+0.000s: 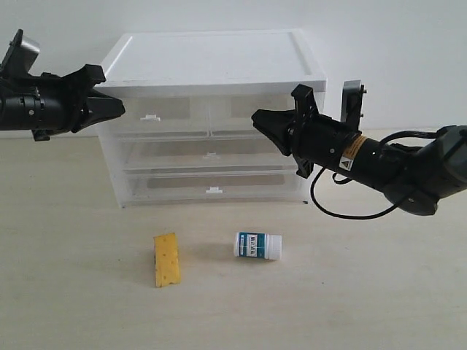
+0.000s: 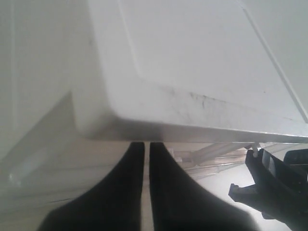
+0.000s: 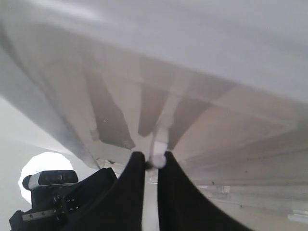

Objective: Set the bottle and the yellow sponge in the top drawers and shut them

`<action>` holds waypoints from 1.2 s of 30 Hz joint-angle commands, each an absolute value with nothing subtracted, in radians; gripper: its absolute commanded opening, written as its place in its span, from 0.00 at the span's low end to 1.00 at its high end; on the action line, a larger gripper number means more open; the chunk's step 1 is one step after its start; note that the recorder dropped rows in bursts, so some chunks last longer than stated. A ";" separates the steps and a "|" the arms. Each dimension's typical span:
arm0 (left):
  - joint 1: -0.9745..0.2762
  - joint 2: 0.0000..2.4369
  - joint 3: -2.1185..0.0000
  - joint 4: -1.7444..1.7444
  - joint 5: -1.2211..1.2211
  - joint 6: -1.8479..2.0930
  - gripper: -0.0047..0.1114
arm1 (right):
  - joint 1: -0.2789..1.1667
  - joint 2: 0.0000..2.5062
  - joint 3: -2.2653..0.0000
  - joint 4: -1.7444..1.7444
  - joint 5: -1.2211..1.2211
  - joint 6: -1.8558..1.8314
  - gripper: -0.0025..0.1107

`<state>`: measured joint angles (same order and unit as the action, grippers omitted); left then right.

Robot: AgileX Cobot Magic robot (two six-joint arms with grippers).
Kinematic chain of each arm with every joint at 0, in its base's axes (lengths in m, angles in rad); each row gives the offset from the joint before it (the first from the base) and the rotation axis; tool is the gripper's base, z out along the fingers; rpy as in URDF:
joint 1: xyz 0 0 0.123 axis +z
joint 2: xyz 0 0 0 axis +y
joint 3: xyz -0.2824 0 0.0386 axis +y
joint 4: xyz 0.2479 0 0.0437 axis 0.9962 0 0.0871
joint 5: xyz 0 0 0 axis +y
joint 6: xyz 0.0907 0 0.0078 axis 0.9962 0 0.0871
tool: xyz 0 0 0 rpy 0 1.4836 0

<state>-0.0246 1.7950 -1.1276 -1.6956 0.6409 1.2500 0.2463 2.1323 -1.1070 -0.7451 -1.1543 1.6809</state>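
Observation:
Next, my right gripper should pull the drawer partly open before it opens its fingers, because they already pinch the end of the drawer's handle [image 3: 161, 136].
The bottle [image 1: 257, 246] lies on its side on the table in front of the cabinet [image 1: 211, 55]. To its left lies the yellow sponge [image 1: 166, 259]. Both top drawers look pushed in: the left one [image 1: 157, 109] and the right one [image 1: 233, 108]. My right gripper [image 1: 257, 118] reaches to the right drawer's front. In the right wrist view that gripper [image 3: 151, 156] is shut on the drawer's white handle tab [image 3: 159, 144]. Beside the cabinet's upper left corner hovers my left gripper [image 1: 120, 108], whose jaws [image 2: 147, 145] are shut and empty.
Two full-width drawers [image 1: 211, 155] sit below the top pair, both shut. A black cable [image 1: 343, 211] loops under the right arm. The right arm [image 2: 269, 183] shows in the left wrist view. A white wall stands behind the cabinet.

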 commanded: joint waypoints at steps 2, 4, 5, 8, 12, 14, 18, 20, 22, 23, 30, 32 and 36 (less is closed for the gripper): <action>-0.024 1.794 -1.141 -1.710 0.629 1.257 0.07 | 0.241 2.126 -1.116 -0.802 -1.221 1.713 0.02; -0.024 1.794 -1.141 -1.710 0.629 1.257 0.07 | 0.241 2.126 -1.111 -0.819 -1.221 1.720 0.02; -0.024 1.794 -1.141 -1.710 0.629 1.257 0.07 | 0.241 2.126 -1.105 -0.821 -1.221 1.718 0.02; -0.024 1.794 -1.141 -1.710 0.629 1.257 0.07 | 0.241 2.126 -1.075 -0.821 -1.221 1.716 0.02; -0.024 1.794 -1.141 -1.710 0.625 1.261 0.07 | 0.241 2.126 -1.032 -0.823 -1.221 1.690 0.02; -0.024 1.794 -1.141 -1.710 0.625 1.264 0.07 | 0.241 2.126 -1.013 -0.833 -1.221 1.690 0.02; -0.024 1.794 -1.141 -1.710 0.625 1.264 0.07 | 0.241 2.126 -0.987 -0.851 -1.221 1.672 0.02; -0.024 1.794 -1.141 -1.710 0.625 1.264 0.07 | 0.241 2.124 -0.970 -0.856 -1.221 1.667 0.02; -0.024 1.794 -1.141 -1.710 0.625 1.264 0.07 | 0.241 2.124 -0.955 -0.854 -1.221 1.662 0.02; -0.024 1.794 -1.141 -1.710 0.625 1.266 0.07 | 0.241 2.122 -0.948 -0.854 -1.221 1.658 0.02; -0.024 1.794 -1.141 -1.710 0.625 1.291 0.07 | 0.241 2.029 -0.872 -0.854 -1.221 1.605 0.02; -0.024 1.794 -1.141 -1.710 0.625 1.291 0.07 | 0.240 2.006 -0.872 -0.842 -1.221 1.667 0.02; -0.024 1.794 -1.141 -1.710 0.629 1.291 0.07 | 0.240 2.002 -0.872 -0.767 -1.221 1.679 0.34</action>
